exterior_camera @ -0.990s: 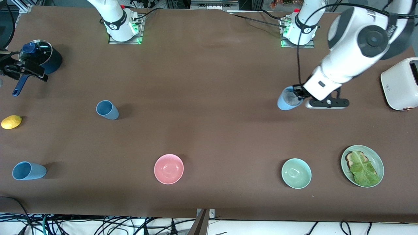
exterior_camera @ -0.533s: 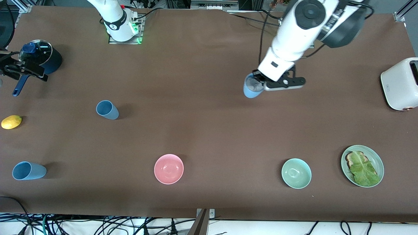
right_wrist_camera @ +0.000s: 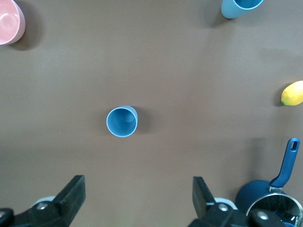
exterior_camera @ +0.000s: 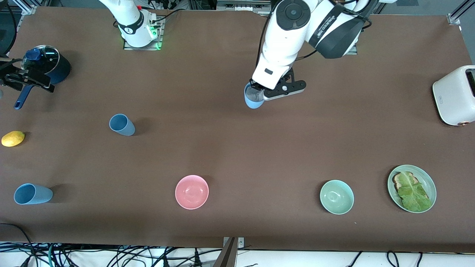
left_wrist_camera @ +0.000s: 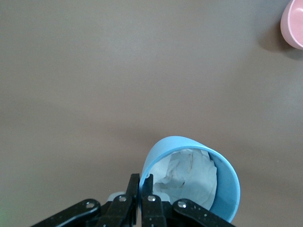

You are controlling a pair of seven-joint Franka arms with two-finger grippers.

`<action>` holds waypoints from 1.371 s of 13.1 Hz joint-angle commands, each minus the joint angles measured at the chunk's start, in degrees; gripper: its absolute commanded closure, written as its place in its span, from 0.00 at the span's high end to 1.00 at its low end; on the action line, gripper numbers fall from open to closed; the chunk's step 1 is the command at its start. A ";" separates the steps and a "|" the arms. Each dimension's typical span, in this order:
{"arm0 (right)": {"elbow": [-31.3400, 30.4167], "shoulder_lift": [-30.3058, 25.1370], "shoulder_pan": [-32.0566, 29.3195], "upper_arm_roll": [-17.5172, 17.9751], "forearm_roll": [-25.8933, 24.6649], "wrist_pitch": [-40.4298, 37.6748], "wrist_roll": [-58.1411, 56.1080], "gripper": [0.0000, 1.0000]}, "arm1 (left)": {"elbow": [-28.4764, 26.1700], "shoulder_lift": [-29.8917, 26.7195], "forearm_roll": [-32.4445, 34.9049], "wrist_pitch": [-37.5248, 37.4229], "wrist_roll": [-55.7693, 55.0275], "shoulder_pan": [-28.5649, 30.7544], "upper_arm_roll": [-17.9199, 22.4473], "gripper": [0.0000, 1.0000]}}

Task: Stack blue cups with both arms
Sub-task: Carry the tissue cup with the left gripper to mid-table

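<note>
Next, my left gripper lets go of the sky blue cup on the bare table (exterior_camera: 241, 135), nearer to my base than the pink and pale green bowls.
My left gripper (exterior_camera: 256, 94) is shut on the rim of a sky blue cup (exterior_camera: 253, 100) and holds it over the middle of the table. In the left wrist view one finger is inside and one outside the rim (left_wrist_camera: 142, 178), and the cup (left_wrist_camera: 222, 184) has crumpled white material in it. A dull blue cup (exterior_camera: 121, 124) stands toward the right arm's end, also in the right wrist view (right_wrist_camera: 122, 121). Another sky blue cup (exterior_camera: 32, 194) stands nearer the front camera. My right gripper (exterior_camera: 23, 79) waits open and empty (right_wrist_camera: 139, 189) over the table.
A dark blue pot (exterior_camera: 47, 65) with a glass lid and a lemon (exterior_camera: 13, 138) sit at the right arm's end. A pink bowl (exterior_camera: 192, 191), a pale green bowl (exterior_camera: 336, 197), a green plate (exterior_camera: 430, 181) of toast and lettuce and a white toaster (exterior_camera: 454, 95) stand elsewhere.
My left gripper has carried the sky blue cup from near the toaster toward the right arm's end, now over the table's middle. The right arm has not moved.
</note>
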 commanded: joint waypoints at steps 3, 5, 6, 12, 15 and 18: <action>-0.55 -0.49 -0.37 -0.91 0.68 -0.37 -0.37 1.00 | 7.33 8.97 0.77 -1.09 -0.12 -0.90 2.33 0.00; -0.55 -0.40 -0.37 -0.91 0.68 -0.37 -0.37 1.00 | 8.48 12.05 4.80 -0.57 -0.03 -0.90 2.50 0.00; -0.55 -0.40 -0.37 -0.91 0.68 -0.37 -0.46 1.00 | 9.18 13.54 5.08 0.39 -0.12 -0.90 2.50 0.00; -0.55 -0.40 -0.37 -1.00 0.68 -0.37 -0.37 1.00 | 10.86 18.56 5.43 4.79 -1.00 -1.95 2.59 0.00; -0.55 -0.40 -0.37 -1.00 0.68 -0.37 -0.37 1.00 | 10.86 20.41 5.87 7.33 -1.70 -2.04 2.68 0.00; -0.55 -0.40 -0.37 -1.00 0.68 -0.37 -0.37 1.00 | 10.86 23.31 10.52 10.24 -6.52 -3.45 2.68 0.00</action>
